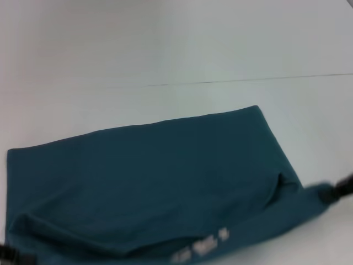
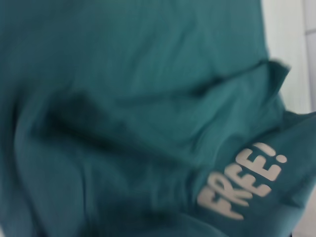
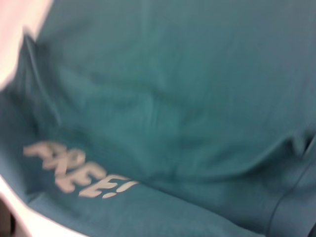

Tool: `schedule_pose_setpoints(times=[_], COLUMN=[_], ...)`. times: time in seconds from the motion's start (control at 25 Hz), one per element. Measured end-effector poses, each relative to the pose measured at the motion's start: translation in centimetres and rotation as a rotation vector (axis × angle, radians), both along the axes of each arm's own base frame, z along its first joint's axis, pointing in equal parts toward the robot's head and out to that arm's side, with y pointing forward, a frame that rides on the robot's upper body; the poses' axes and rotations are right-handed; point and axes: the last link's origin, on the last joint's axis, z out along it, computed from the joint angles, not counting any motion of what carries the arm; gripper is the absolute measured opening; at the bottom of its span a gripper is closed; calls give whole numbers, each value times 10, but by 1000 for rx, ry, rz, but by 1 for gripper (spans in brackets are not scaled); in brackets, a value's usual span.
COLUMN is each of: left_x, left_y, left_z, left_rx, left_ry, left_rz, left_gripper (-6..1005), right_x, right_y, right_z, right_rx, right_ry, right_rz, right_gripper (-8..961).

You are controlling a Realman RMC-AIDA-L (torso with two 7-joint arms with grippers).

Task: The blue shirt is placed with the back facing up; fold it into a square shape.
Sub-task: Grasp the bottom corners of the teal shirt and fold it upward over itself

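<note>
I should have my right gripper let go of the blue shirt's near edge, now raised and turned over, at the far hem's corner [image 1: 231,103] that is closest to the dark seam.
The blue shirt [image 1: 149,165] lies spread across the white table, its far hem flat. Its near edge is raised and turned over, showing a white "FREE!" print [image 1: 201,245] on the underside. My right gripper [image 1: 336,190] is at the shirt's near right corner, shut on the cloth, which stretches to it. My left gripper [image 1: 8,254] barely shows at the near left corner, where the cloth is also lifted. The left wrist view is filled by the shirt [image 2: 123,98] and the print [image 2: 244,180]. The right wrist view shows the shirt [image 3: 187,74] and the print [image 3: 76,170].
The white table [image 1: 165,49] extends beyond the shirt to the far side and right. A thin dark seam [image 1: 248,80] crosses it behind the shirt.
</note>
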Motion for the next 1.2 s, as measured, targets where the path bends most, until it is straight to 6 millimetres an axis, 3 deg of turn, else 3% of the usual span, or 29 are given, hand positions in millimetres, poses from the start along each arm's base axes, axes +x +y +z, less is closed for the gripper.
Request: schedule_pose_setpoints(times=[0.2, 0.64, 0.88, 1.2], left_x=[12, 14, 10, 8], left_y=[29, 91, 109, 126], left_z=[15, 30, 19, -6], left_rx=[137, 427, 501, 528], left_ry=[-11, 136, 230, 365], left_rz=[-49, -90, -101, -151], left_gripper=[162, 161, 163, 164], right_x=[-5, -31, -47, -56], right_y=[27, 86, 111, 129], right_z=[22, 12, -8, -57], right_rx=[150, 349, 405, 442], right_ry=[48, 62, 45, -78], right_rz=[-3, 12, 28, 54], right_gripper=[86, 87, 86, 86])
